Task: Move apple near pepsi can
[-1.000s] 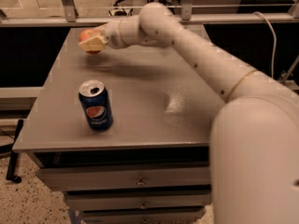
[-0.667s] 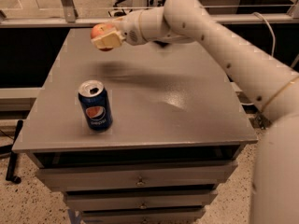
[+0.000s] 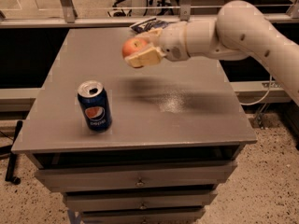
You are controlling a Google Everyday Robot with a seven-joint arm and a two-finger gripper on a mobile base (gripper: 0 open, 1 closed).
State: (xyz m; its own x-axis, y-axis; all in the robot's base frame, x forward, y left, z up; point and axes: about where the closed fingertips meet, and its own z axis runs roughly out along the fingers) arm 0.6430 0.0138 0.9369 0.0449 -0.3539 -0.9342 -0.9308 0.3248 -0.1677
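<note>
I need to release the apple on the grey table [image 3: 119, 100] close beside the pepsi can, on the side facing my arm.
The pepsi can [image 3: 95, 106], dark blue with a silver top, stands upright near the front left of the grey table [image 3: 196, 120]. My gripper [image 3: 138, 49] is shut on the orange-red apple [image 3: 132, 45] and holds it in the air above the table's middle rear, up and to the right of the can. The white arm comes in from the right. The apple is well apart from the can.
A blue-and-white snack bag [image 3: 148, 24] lies at the table's back edge, partly behind the gripper. Drawers sit under the tabletop. A metal rail runs behind the table. The speckled floor lies to the right.
The gripper has carried the apple from the table's far left rear rightward and toward the front, over the table's middle. The can has not moved.
</note>
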